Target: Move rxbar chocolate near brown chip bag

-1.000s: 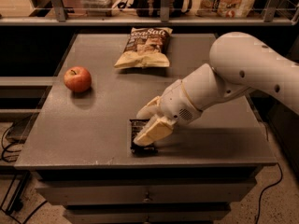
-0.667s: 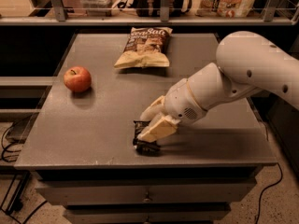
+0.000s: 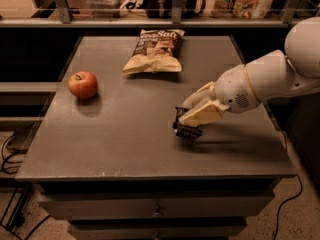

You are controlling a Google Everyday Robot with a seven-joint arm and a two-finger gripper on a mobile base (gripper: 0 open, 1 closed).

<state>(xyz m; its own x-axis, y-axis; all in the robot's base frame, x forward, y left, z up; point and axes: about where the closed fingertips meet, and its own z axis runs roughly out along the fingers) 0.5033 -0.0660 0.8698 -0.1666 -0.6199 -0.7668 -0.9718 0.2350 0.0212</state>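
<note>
I need to set the rxbar chocolate between the brown chip bag and the table's side edge (image 3: 221, 86), away from the apple.
The brown chip bag (image 3: 155, 52) lies at the back middle of the grey table (image 3: 125, 134), dark brown top with white lettering and a cream lower part. My gripper (image 3: 192, 115) is at the table's right middle, well in front of and to the right of the bag. It is shut on the rxbar chocolate (image 3: 186, 127), a small black wrapper that hangs tilted between the cream fingers (image 3: 202, 115), lifted just above the table with a shadow beneath it. Most of the bar is hidden by the fingers.
A red apple (image 3: 83, 84) sits at the table's left middle. A shelf rail runs behind the table, with a colourful white-orange bag (image 3: 243, 0) at the back right. The table's front edge is well in front of the gripper.
My gripper has risen off the table with the rxbar chocolate in it and moved right and a little toward the back. The chip bag and apple have not moved.
</note>
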